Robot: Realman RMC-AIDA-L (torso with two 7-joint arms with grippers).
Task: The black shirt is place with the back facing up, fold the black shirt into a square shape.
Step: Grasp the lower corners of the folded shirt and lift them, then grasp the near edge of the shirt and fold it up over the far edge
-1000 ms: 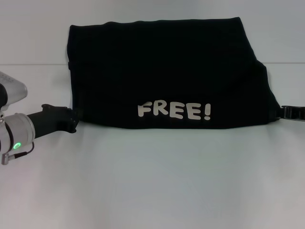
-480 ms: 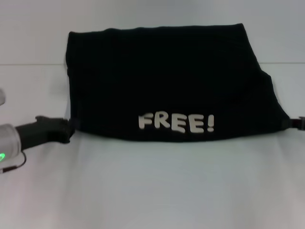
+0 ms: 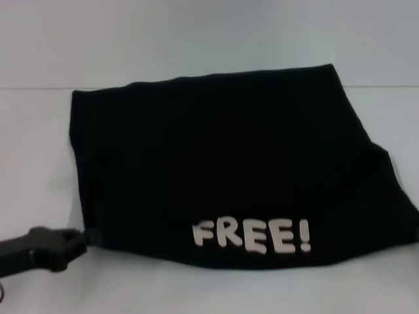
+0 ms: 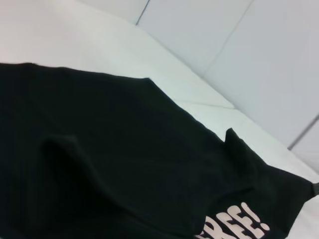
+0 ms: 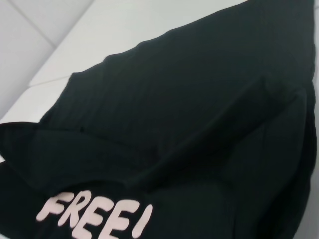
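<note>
I should release the black shirt's hem corner, now out of the head view, with my right gripper a little above the table [image 3: 385,78], at the shirt's far right corner.
The black shirt [image 3: 229,170] fills most of the head view, its front flap showing white "FREE!" lettering [image 3: 252,237] near the lower hem. My left gripper [image 3: 80,238] is at the lower left, shut on the shirt's left lower corner. The right lower corner runs off the frame's right edge, and my right gripper is out of view there. The left wrist view looks across the black shirt [image 4: 124,164] with its lettering at the far end. In the right wrist view the black shirt [image 5: 189,124] shows a long fold ridge and the lettering [image 5: 94,214].
A white table [image 3: 39,163] lies under the shirt, with a pale wall [image 3: 196,33] behind it. Bare white surface shows to the left of the shirt and along the front edge.
The shirt's lettered lower edge has come down and toward the camera, growing larger in the frame. My left gripper moved down-left with its corner; the right gripper slid out past the right edge.
</note>
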